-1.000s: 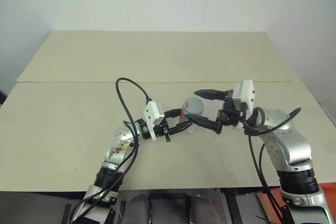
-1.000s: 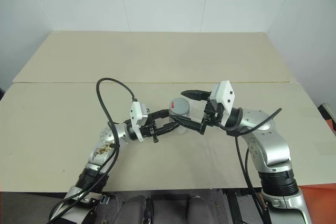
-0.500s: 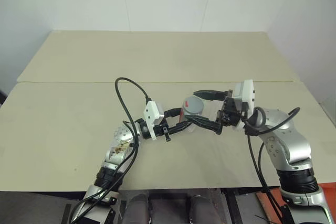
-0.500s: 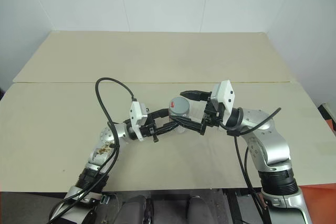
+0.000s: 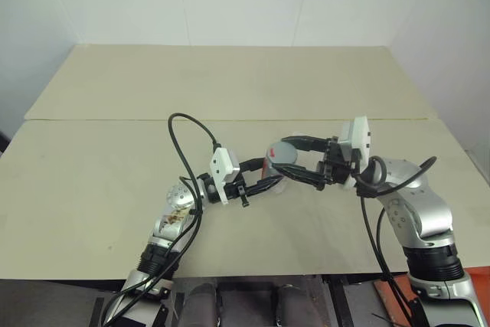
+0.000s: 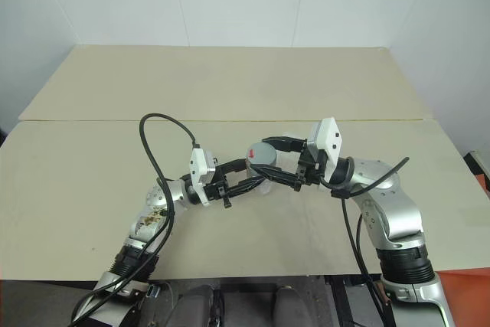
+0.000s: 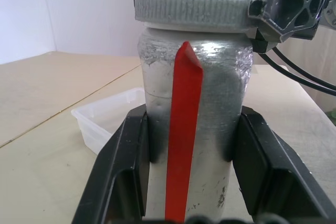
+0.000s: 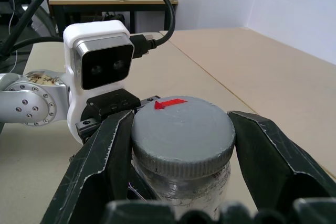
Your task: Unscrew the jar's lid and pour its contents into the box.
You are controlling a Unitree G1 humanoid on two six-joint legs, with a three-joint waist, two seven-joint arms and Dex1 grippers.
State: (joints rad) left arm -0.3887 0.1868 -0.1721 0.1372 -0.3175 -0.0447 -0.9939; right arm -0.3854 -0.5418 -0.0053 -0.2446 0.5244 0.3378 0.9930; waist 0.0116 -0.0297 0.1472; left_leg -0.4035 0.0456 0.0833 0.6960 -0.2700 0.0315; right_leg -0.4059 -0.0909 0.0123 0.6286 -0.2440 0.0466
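I see the bare table beside the clear box. Next, I let go of the grey lid, which still sits on the jar, with my right gripper on the bare table [image 5: 372, 188] beneath its cable loop.
My left gripper [image 5: 268, 174] is shut on the body of the silvery-grey jar [image 7: 210, 103], which stands upright above the table with a red stripe down its side. The grey ribbed lid [image 8: 182, 129], marked with a small red arrow, sits on the jar. My right gripper [image 5: 288, 158] reaches in from the right and is shut on the lid, one finger [image 8: 102, 153] on each side of its rim. The clear whitish box [image 7: 102, 116] lies on the table just right of the jar, beneath my right gripper. The contents are hidden inside the jar.
The tan table [image 5: 107, 181] stretches wide on all sides, with a seam [image 5: 115, 119] across it further back. A black cable [image 5: 184, 151] loops up from my left wrist. My left wrist camera [image 8: 98, 62] sits close beside the lid.
My right gripper's fingers, spread wide around the lid a second ago, have closed onto its rim. Both arms and the jar stayed in place.
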